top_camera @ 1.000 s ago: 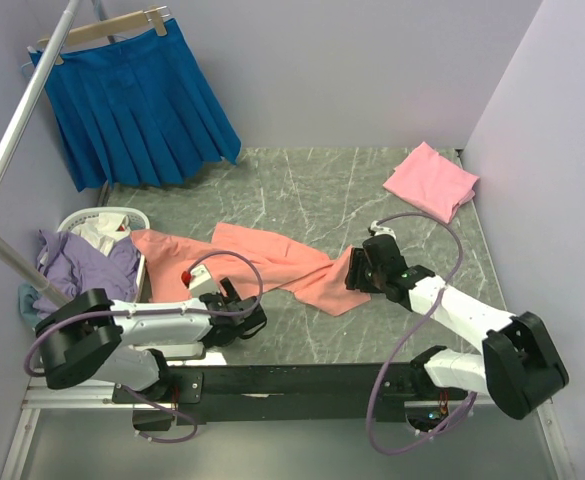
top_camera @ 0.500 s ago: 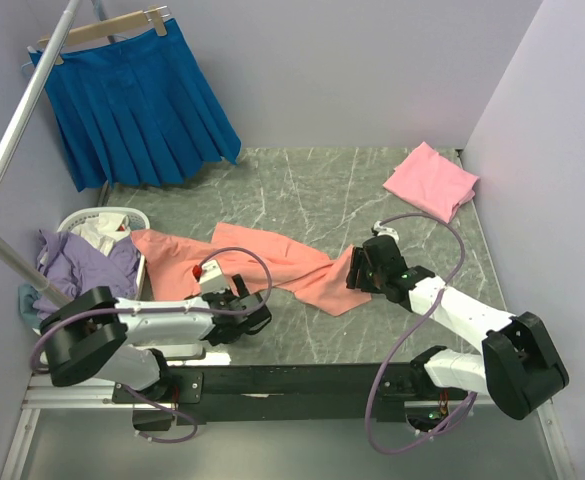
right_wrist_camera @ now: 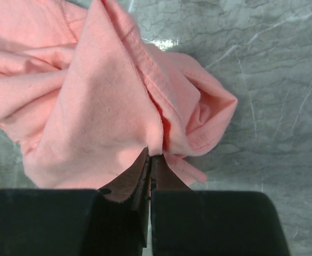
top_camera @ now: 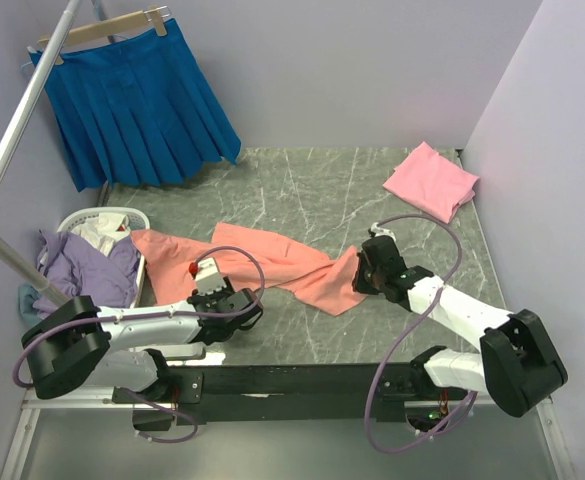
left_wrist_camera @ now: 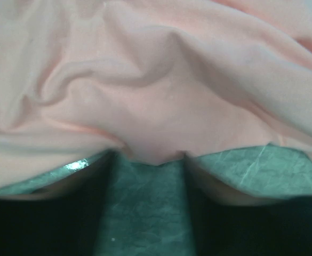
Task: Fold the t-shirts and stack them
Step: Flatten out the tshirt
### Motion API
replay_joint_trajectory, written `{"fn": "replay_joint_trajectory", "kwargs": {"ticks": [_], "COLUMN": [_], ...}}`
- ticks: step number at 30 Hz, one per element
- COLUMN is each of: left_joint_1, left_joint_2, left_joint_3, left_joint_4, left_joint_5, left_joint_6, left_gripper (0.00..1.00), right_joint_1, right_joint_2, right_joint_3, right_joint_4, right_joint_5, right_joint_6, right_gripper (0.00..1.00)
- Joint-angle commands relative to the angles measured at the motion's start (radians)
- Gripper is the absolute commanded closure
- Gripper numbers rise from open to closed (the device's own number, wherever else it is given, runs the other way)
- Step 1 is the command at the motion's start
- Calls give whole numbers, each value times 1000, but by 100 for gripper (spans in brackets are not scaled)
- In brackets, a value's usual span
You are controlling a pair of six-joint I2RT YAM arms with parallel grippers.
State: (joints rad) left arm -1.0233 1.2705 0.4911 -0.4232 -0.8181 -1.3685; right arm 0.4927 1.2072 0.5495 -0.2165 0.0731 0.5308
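The salmon t-shirt lies crumpled in a long band. I need to pinch the t-shirt's near edge (left_wrist_camera: pixel 154 157) with my left gripper and lift together with my right gripper to spread it.
The salmon-orange t-shirt (top_camera: pixel 272 255) lies crumpled in a long band across the middle of the table (top_camera: pixel 302 190). The lighter pink t-shirt (top_camera: pixel 432 180) lies folded at the back right corner. My left gripper (top_camera: pixel 242 298) sits low at the near edge of the salmon t-shirt (left_wrist_camera: pixel 156 90). In the left wrist view the left gripper (left_wrist_camera: pixel 150 160) stands open, with the cloth's hem draped across its tips and bare table between the fingers. My right gripper (top_camera: pixel 364 264) is at the shirt's right end. In the right wrist view it (right_wrist_camera: pixel 151 156) is shut, pinching a fold of salmon t-shirt (right_wrist_camera: pixel 102 106).
A bright blue pleated skirt (top_camera: pixel 137 100) hangs on a hanger at the back left beside a white pole (top_camera: pixel 17 130). A white laundry basket (top_camera: pixel 107 214) holding purple clothes (top_camera: pixel 82 265) stands at the left edge. Walls close in the right and back.
The right gripper has shut on a fold at the shirt's right end. The left gripper has crept forward to the shirt's near hem and its jaws have narrowed.
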Motion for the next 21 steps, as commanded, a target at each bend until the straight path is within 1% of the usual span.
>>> {"fn": "replay_joint_trajectory", "kwargs": {"ticks": [1,2,3,4,5,6,9,11,12,13,14,15,17,19,21], "left_joint_1": [15,17,19,19,20,22,29,37,38,38,40,40,40,45,49], "left_joint_2": [-28,-29,-36,-39,-42,-48,-62,-69,-72,-71,-69,-63,-54,-37,-16], "left_joint_3": [-5,1,6,10,23,29,50,50,50,47,41,38,32,35,40], "left_joint_4": [31,26,8,5,-3,-23,-42,-37,-40,-49,-52,-51,-43,-26,-6], "left_joint_5": [7,5,2,0,0,-1,-6,-4,-1,0,2,5,5,4,17], "left_joint_6": [20,19,17,22,26,25,29,37,29,22,3,2,-4,8,25], "left_gripper": [64,73,85,90,94,99,99,98,75,49,27,23,19,22,21], "right_joint_1": [3,4,4,4,4,4,4,6,4,4,4,4,6,4,4], "right_joint_2": [-76,-122,-153,-187,-255,-293,-414,-477,-488,-497,-505,-508,-512,-511,-506], "right_joint_3": [1,6,7,9,21,27,70,99,108,118,128,130,127,127,136], "right_joint_4": [13,5,-4,-35,-52,-69,-145,-182,-196,-217,-224,-228,-228,-227,-234], "right_joint_5": [-4,-1,2,14,28,39,91,93,94,97,94,93,102,105,99], "right_joint_6": [-18,-18,-22,-23,-23,-26,-31,-38,-41,-45,-43,-41,-41,-41,-46], "right_gripper": [100,100,100,100,100,100,100,100,100,100,100,100,100,100,100]}}
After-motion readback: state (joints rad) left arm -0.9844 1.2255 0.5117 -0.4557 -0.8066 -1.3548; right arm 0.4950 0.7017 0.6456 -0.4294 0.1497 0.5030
